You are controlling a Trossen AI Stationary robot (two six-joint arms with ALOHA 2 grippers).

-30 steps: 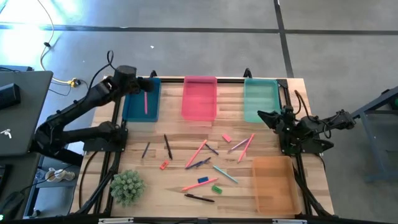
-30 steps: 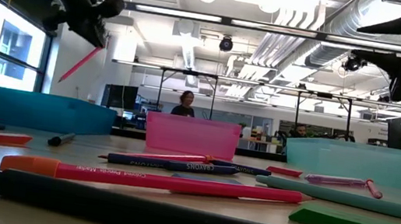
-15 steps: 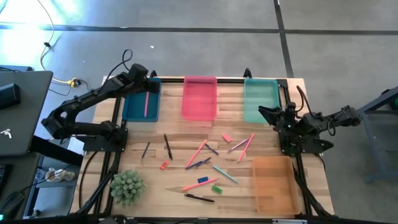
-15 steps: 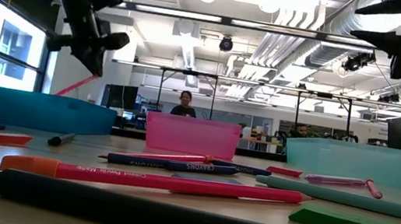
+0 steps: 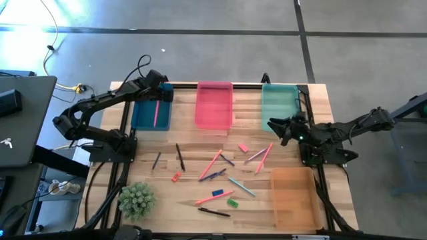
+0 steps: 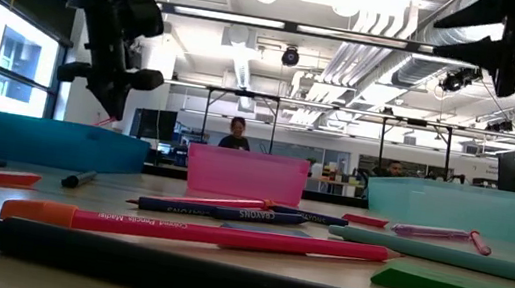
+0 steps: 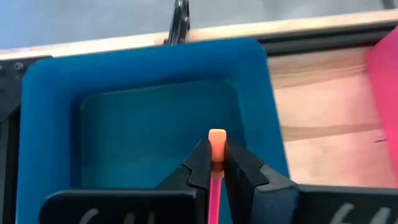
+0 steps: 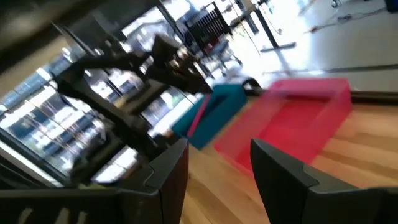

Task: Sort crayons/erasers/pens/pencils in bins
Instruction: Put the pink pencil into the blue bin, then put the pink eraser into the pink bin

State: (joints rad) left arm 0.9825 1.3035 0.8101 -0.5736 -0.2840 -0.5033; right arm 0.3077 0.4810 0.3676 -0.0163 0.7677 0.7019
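The robot's right gripper will next go to the pink eraser and close across the half (image 5: 244, 149) nearest the purple pencil.
My left gripper (image 5: 160, 95) is over the far end of the dark blue bin (image 5: 142, 115), shut on a pink pencil (image 5: 156, 111). My right gripper (image 5: 275, 125) is open and empty, held above the table near the teal-green bin's (image 5: 280, 107) near end. The pink bin (image 5: 214, 105) and the orange bin (image 5: 293, 197) stand on the table. Pens, pencils and crayons lie loose mid-table, with a pink eraser (image 5: 243, 147), an orange one (image 5: 176, 177), a blue one (image 5: 217, 193) and a green one (image 5: 232, 202). My left gripper pinches the pink pencil between its two fingers (image 7: 200, 163), just behind its orange-tipped end (image 7: 217, 137), which sticks out past the fingertips. The pencil runs along the fingers. It slants down into the blue bin; the bin's wall (image 6: 56, 141) hides its lower end.
A small green potted plant (image 5: 137, 200) stands at the near left corner. A black pen (image 5: 213, 212) and a pink-orange crayon (image 5: 213, 198) lie near the front edge. People show in the room far behind the table.
My left gripper has moved down and a little toward the table's right, and tipped downward. It has lowered the pink pencil until the pencil's lower part sinks behind the blue bin's wall. My right gripper has gone a little toward the table's left and turned.
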